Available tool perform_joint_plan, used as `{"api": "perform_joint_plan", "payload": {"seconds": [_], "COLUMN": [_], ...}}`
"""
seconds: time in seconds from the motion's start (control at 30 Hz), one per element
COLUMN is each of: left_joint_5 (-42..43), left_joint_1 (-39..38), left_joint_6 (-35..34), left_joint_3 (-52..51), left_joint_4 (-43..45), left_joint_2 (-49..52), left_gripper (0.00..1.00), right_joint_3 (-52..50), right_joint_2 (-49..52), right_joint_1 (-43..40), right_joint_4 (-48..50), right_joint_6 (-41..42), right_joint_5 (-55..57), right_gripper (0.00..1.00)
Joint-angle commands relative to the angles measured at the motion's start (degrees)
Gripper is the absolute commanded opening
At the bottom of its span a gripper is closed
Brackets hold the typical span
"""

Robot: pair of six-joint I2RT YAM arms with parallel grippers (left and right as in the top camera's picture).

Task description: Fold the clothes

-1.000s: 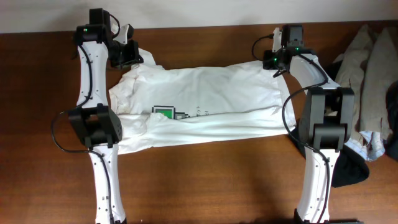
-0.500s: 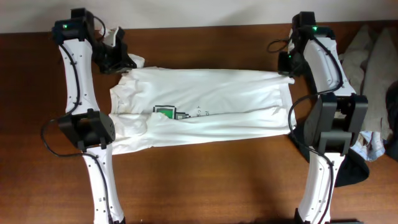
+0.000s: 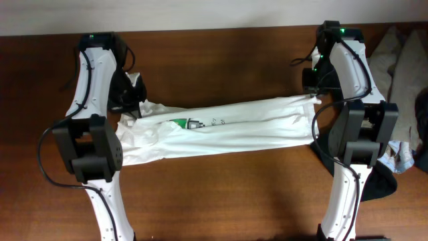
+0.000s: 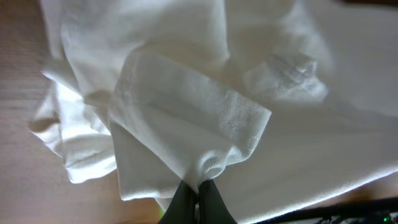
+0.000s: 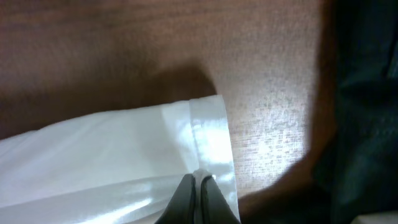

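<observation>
I see the T-shirt's sleeve end bunched at my left gripper, so I should open it, take the T-shirt's far edge at that end [image 3: 152,106] and pull the T-shirt straight.
The white T-shirt [image 3: 221,127] lies stretched sideways across the brown table, its small green-and-black print [image 3: 182,123] near the folded-over far edge. My left gripper [image 3: 132,102] is shut on the shirt's sleeve end at the left; the wrist view shows its fingertips [image 4: 200,186] pinching bunched white cloth [image 4: 205,112]. My right gripper [image 3: 314,92] is shut on the hem corner at the right; its wrist view shows the hem [image 5: 208,140] pinched between its tips [image 5: 198,180]. The far edge is held up and drawn toward the front.
A heap of beige-grey clothes [image 3: 394,67] lies at the right table edge, with a light blue piece [image 3: 401,152] and a black one [image 3: 378,179] in front of it. Bare brown table [image 3: 221,194] shows in front of the shirt.
Both grippers moved toward the front of the table, carrying the shirt's far edge with them. The shirt went from spread flat to a narrower band, its far part folding over.
</observation>
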Motion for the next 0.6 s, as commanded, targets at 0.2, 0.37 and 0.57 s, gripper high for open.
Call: {"api": "perform_joint_plan", "payload": {"seconds": [0.2, 0.37, 0.57], "left_joint_5": [-2.82, -4.74, -5.20], "left_joint_1": [-0.13, -0.11, 0.20], "left_joint_6": [1.16, 1.92, 0.37], "left_joint_3": [-13.70, -16.39, -11.87], "left_joint_4": [-0.31, -0.28, 3.91], "left_joint_2": [-2.93, -3.13, -3.69], "left_gripper": [0.00, 0.74, 0.75], "right_joint_3": [1.07, 1.07, 0.92], "right_joint_2": [-1.90, -1.90, -1.81], "right_joint_1": [-0.55, -0.72, -4.61], "right_joint_4": [-6.73, -7.41, -7.80], "right_joint_6": [-3.91, -5.33, -7.15], "right_joint_5": [2.69, 3.10, 0.11], "right_gripper": [0.04, 0.48, 0.58]}}
